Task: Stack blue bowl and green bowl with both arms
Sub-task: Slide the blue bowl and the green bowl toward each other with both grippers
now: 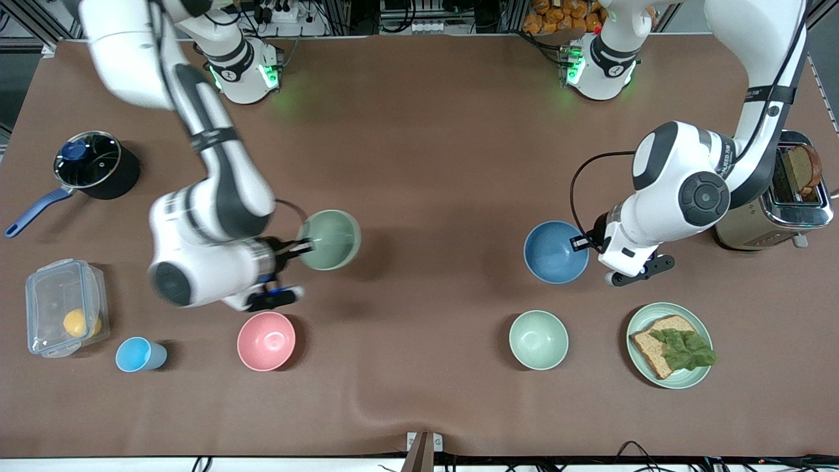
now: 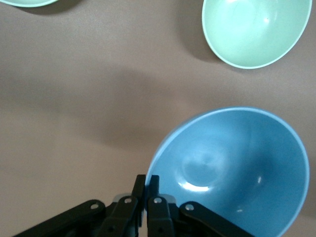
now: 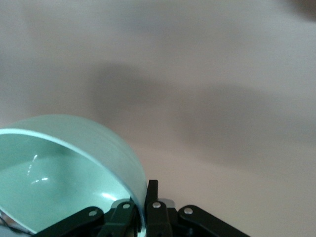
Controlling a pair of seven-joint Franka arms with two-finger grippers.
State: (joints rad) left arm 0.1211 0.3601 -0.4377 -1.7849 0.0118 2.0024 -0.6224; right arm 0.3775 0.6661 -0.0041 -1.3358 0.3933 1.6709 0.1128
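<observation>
My right gripper is going to the bare table (image 1: pixel 456 235) beside the blue bowl, nearer my base than the paler mint bowl. It will let go of the sage green bowl there.
The sage green bowl (image 1: pixel 328 239) is tilted and held up over the table toward the right arm's end. My right gripper (image 1: pixel 305 247) is shut on its rim; in the right wrist view the fingers pinch the bowl's wall (image 3: pixel 59 177) at the gripper (image 3: pixel 144 190). The blue bowl (image 1: pixel 556 252) is toward the left arm's end. My left gripper (image 1: pixel 585 244) is shut on its rim. In the left wrist view the gripper (image 2: pixel 146 180) clamps the bowl (image 2: pixel 232 168), which is tilted with a shadow under it.
A paler mint bowl (image 1: pixel 538 339) and a mint plate (image 1: pixel 685 379) with bread lie nearer the camera than the blue bowl. A pink bowl (image 1: pixel 265 341), light-blue cup (image 1: pixel 137 354), plastic box (image 1: pixel 62 314), pot (image 1: pixel 92 164) and toaster (image 1: pixel 786 196) stand around.
</observation>
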